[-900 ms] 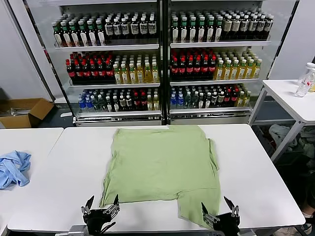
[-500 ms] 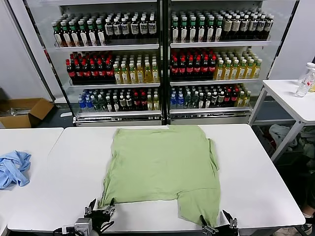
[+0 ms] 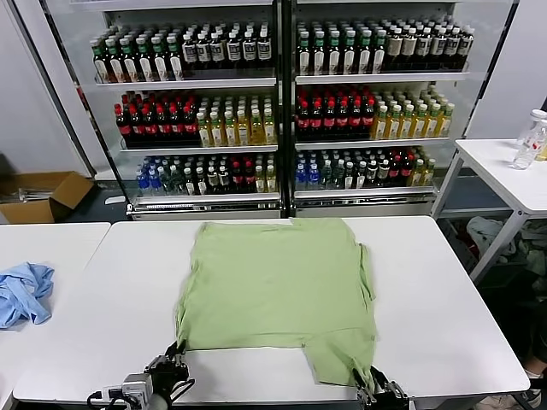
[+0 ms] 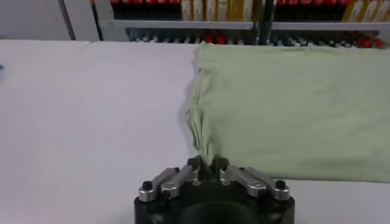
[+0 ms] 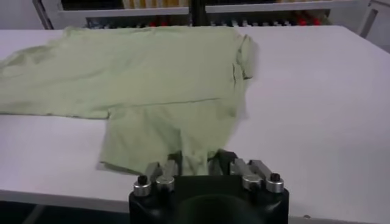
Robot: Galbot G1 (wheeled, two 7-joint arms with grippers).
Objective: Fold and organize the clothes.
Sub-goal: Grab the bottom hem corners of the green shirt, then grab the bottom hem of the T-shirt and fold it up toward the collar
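My right gripper has the near flap of the light green shirt, now by the table's front edge. It will let go of the flap on the shirt's body, just inside the shirt's rumpled side edge (image 3: pixel 344 266) (image 5: pixel 225 49).
The light green shirt (image 3: pixel 278 282) lies spread flat on the white table (image 3: pixel 444 316), plain side up, with no print or buttons showing. My left gripper (image 3: pixel 175 366) is at its near left corner, shut on a pinch of the fabric, as the left wrist view shows (image 4: pixel 208 165). My right gripper (image 3: pixel 369 386) is at the near right flap by the table's front edge, shut on the cloth there (image 5: pixel 195 159). The shirt lies to the right in the left wrist view and to the left in the right wrist view (image 5: pixel 140 67).
A crumpled light blue garment (image 3: pixel 21 292) lies on the neighbouring table at the left. Glass-door drink coolers (image 3: pixel 282 111) stand behind the table. A small white side table (image 3: pixel 504 171) with bottles is at the right. A cardboard box (image 3: pixel 43 195) sits on the floor.
Both grippers have dropped toward the table's front edge and gone from open to shut on the shirt's near corners. The near hem has bunched slightly.
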